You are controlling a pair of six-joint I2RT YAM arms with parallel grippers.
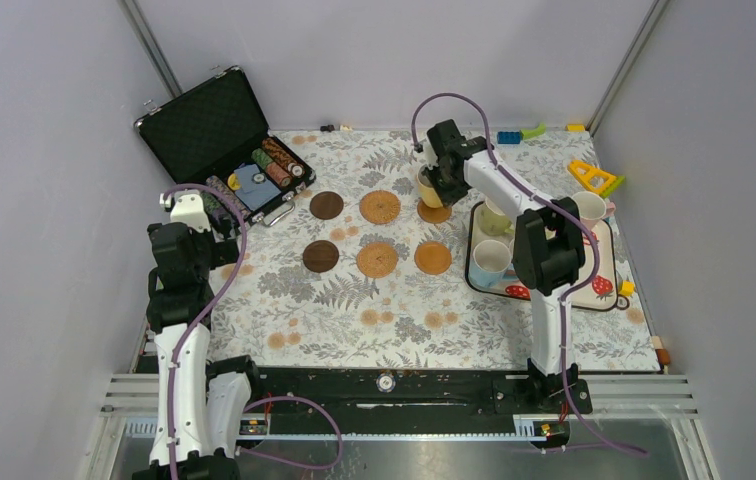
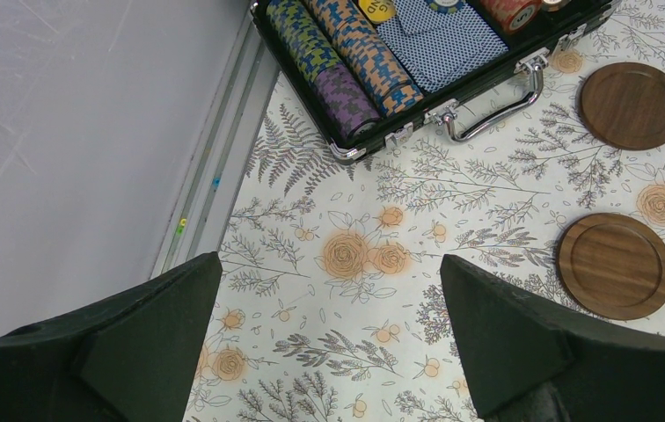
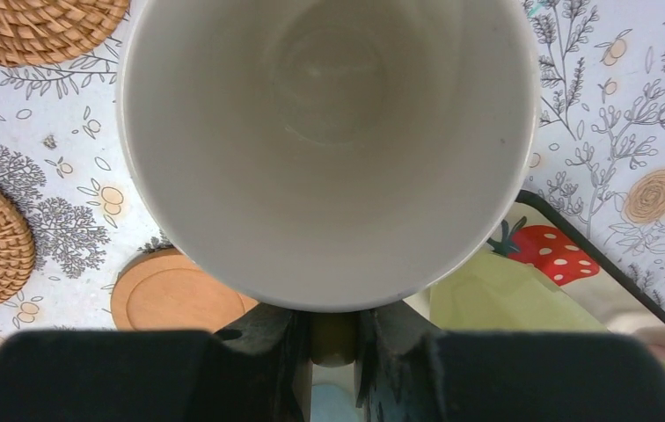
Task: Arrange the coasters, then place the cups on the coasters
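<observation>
Next, I release the yellow cup from my right gripper on the back tan-orange coaster (image 1: 435, 208), behind the empty tan-orange one.
Six coasters lie in two rows of three on the flowered cloth: dark brown (image 1: 327, 206) (image 1: 321, 257) on the left, woven (image 1: 380, 207) (image 1: 377, 259) in the middle, tan-orange (image 1: 435, 213) (image 1: 433, 258) on the right. My right gripper (image 1: 440, 178) (image 3: 333, 330) is shut on the handle of a yellow cup (image 1: 428, 187) at the back-right coaster; whether the cup touches it I cannot tell. The cup's white inside (image 3: 329, 149) fills the right wrist view. My left gripper (image 1: 222, 222) (image 2: 329, 334) hangs open over bare cloth, left of the dark coasters (image 2: 632, 105) (image 2: 615, 264).
A strawberry-print tray (image 1: 606, 290) (image 3: 549, 251) at the right holds a pale green cup (image 1: 495, 217) (image 3: 505, 299), a blue cup (image 1: 491, 262) and a pink one (image 1: 590, 208). An open black case of poker chips (image 1: 224, 140) (image 2: 399, 53) stands back left. Toy blocks (image 1: 594, 178) lie back right.
</observation>
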